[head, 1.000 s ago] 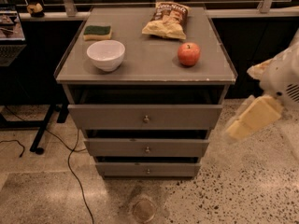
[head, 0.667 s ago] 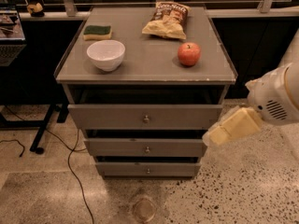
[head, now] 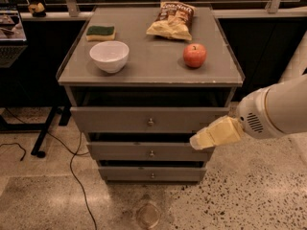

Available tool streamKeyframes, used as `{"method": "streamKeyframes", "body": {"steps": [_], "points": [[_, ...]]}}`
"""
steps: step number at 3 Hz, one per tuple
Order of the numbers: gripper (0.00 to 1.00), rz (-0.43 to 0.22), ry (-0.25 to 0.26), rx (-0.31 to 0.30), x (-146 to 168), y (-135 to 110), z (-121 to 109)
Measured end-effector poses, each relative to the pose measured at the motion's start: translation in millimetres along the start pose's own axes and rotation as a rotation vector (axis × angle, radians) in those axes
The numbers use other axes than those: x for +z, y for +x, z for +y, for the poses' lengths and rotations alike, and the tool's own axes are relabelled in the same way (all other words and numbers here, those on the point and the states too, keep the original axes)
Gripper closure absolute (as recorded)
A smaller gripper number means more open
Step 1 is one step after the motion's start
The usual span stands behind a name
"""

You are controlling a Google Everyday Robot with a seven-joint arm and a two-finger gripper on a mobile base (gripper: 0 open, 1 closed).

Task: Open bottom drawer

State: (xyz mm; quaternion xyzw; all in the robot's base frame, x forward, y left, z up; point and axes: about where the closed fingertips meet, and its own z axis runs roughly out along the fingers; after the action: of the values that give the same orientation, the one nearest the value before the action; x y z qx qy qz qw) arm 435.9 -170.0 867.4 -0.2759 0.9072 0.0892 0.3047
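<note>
Next, I move my gripper down next to the bottom drawer's top edge point(head: 194, 166), at the end nearest my arm, and close it there.
A grey cabinet point(head: 151, 71) has three drawer fronts stacked below its top. The bottom drawer point(head: 152, 173) is the narrowest and lowest, shut, with a small round metal knob point(head: 152, 176) at its centre. Above it are the mid-sized drawer point(head: 151, 151) and the widest top drawer point(head: 150, 120). My gripper point(head: 197, 142), cream-coloured, comes in from the right on a white arm and hovers in front of the right end of the mid-sized drawer, above and right of the bottom knob, touching nothing that I can see.
On the cabinet top stand a white bowl point(head: 109, 56), a green sponge point(head: 100, 32), a chip bag point(head: 171, 20) and a red apple point(head: 194, 55). A black cable point(head: 72, 162) lies on the speckled floor at left. A round floor mark point(head: 147, 215) lies before the cabinet.
My arm has moved left and a little down, bringing the gripper from beside the cabinet's right edge to in front of the mid-sized drawer's right end. The drawers have not moved.
</note>
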Motion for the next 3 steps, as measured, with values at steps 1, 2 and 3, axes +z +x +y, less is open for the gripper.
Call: {"method": "streamKeyframes", "body": {"steps": [1,2,3], "points": [[0.0,0.0,0.0,0.0,0,0,0],[0.0,-0.02,0.007,0.032,9,6,1],[0.0,-0.035,0.006,0.097,38,23,3]]}}
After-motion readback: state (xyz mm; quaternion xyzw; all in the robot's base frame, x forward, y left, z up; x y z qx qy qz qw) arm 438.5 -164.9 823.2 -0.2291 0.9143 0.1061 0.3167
